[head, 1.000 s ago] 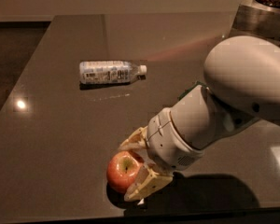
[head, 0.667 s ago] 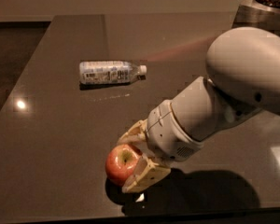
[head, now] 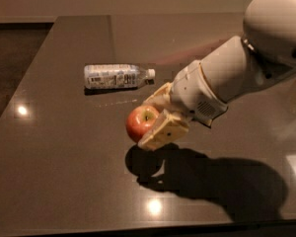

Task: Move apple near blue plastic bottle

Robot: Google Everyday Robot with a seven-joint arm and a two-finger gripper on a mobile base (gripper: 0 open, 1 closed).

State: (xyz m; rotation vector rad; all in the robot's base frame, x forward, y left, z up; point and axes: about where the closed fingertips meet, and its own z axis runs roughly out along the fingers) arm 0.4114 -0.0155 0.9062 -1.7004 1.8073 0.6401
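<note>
The apple will go down from my gripper on the table (head: 120,94) just in front of the plastic bottle's middle.
The red-orange apple (head: 141,123) with a yellowish stem dimple is held in my gripper (head: 152,120), whose cream fingers (head: 164,132) are shut on it from both sides. The apple hangs above the dark table, its shadow lying below it. The plastic bottle (head: 116,76), clear with a pale label and white cap, lies on its side on the table, up and to the left of the apple, cap pointing right. My white arm (head: 237,78) reaches in from the right.
The dark glossy table (head: 64,147) has its front edge along the bottom of the view and its left edge running up the left side. Light spots reflect on its surface.
My gripper has lifted the apple off the table and carried it up and toward the bottle. The bottle has not moved.
</note>
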